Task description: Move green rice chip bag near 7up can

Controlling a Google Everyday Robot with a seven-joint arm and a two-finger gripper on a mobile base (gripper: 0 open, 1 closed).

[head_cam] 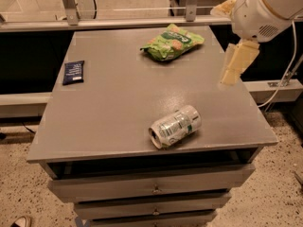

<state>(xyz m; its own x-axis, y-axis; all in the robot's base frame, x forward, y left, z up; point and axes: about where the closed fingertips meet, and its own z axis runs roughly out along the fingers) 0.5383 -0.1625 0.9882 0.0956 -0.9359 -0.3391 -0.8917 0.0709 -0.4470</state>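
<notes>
The robot's gripper will next close on the middle of the green rice chip bag (174, 41), because the bag has to go near the 7up can.
The green rice chip bag (172, 42) lies flat at the far middle of the grey table (109, 108). The 7up can (174, 126) lies on its side near the table's front edge, right of centre, well apart from the bag. My gripper (238, 64), pale yellow under the white arm (265, 8), hangs above the table's right edge. It is to the right of the bag and behind the can, and touches neither. It holds nothing that I can see.
A small flat dark blue packet (74, 72) lies at the table's left edge. Drawers (151, 189) sit under the tabletop. A metal rail (118, 22) runs behind the table. A cable (284, 79) hangs on the right over speckled floor.
</notes>
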